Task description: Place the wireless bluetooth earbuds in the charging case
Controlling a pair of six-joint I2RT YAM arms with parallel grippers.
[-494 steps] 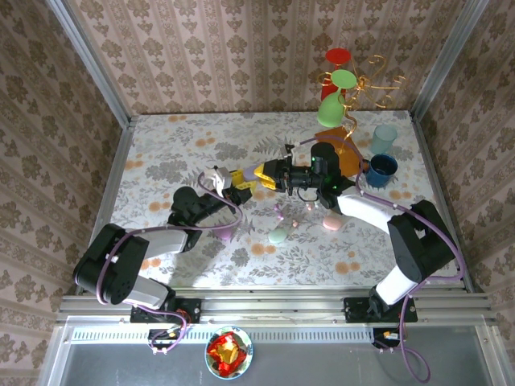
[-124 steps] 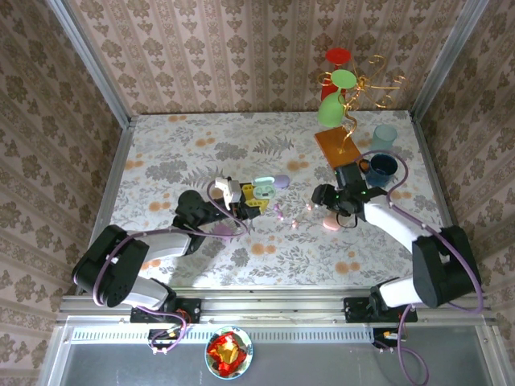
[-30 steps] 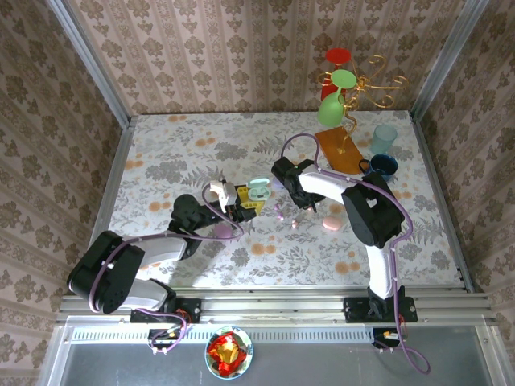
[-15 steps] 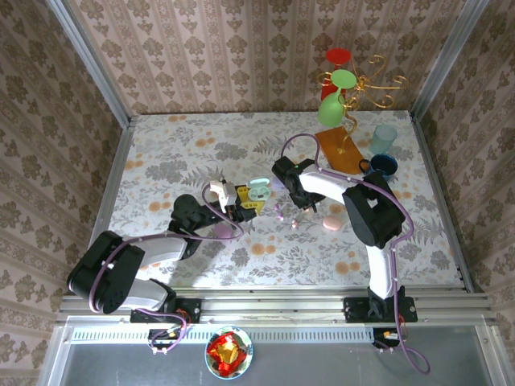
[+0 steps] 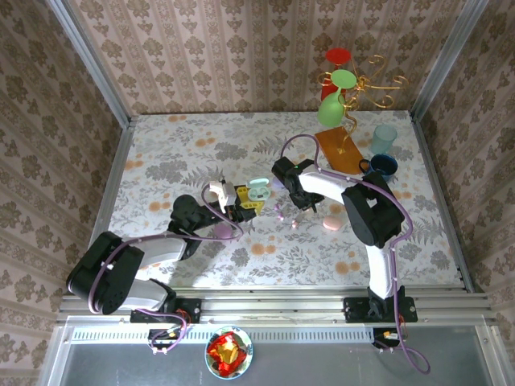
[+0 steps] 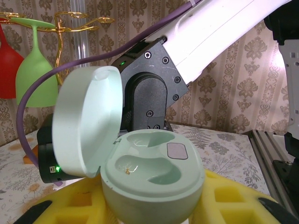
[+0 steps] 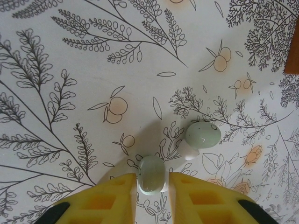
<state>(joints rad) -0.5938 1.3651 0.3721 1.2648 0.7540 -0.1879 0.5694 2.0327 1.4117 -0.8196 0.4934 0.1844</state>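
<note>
The white tip of the pinched mint earbud points at a finger of my right gripper, so I need to put it down by the printed rose [image 7: 214,182] and grip it again.
The mint charging case [image 6: 152,179] stands open between the yellow pads of my left gripper [image 6: 149,207], which is shut on it. Its lid [image 6: 86,121] is tipped back and both wells are bare. In the top view that case [image 5: 258,191] sits just left of my right gripper [image 5: 285,174]. My right gripper [image 7: 153,179] points down at the table, its yellow fingers part open on either side of one mint earbud [image 7: 152,174] that rests on the cloth. A second mint earbud [image 7: 203,135] lies just up and right of it.
Two tiny pinkish buds [image 5: 280,211] [image 5: 294,224] and a pink case [image 5: 331,223] lie right of centre. A lilac case [image 5: 223,231] sits by my left arm. The glass rack [image 5: 346,88], a blue mug [image 5: 382,170] and a teal cup [image 5: 384,137] crowd the back right corner.
The right fingers have stayed part open at the mint earbud over the last second. Since the earlier pictures the right arm has moved well down and across, and the left has shifted a little and keeps hold of the case.
</note>
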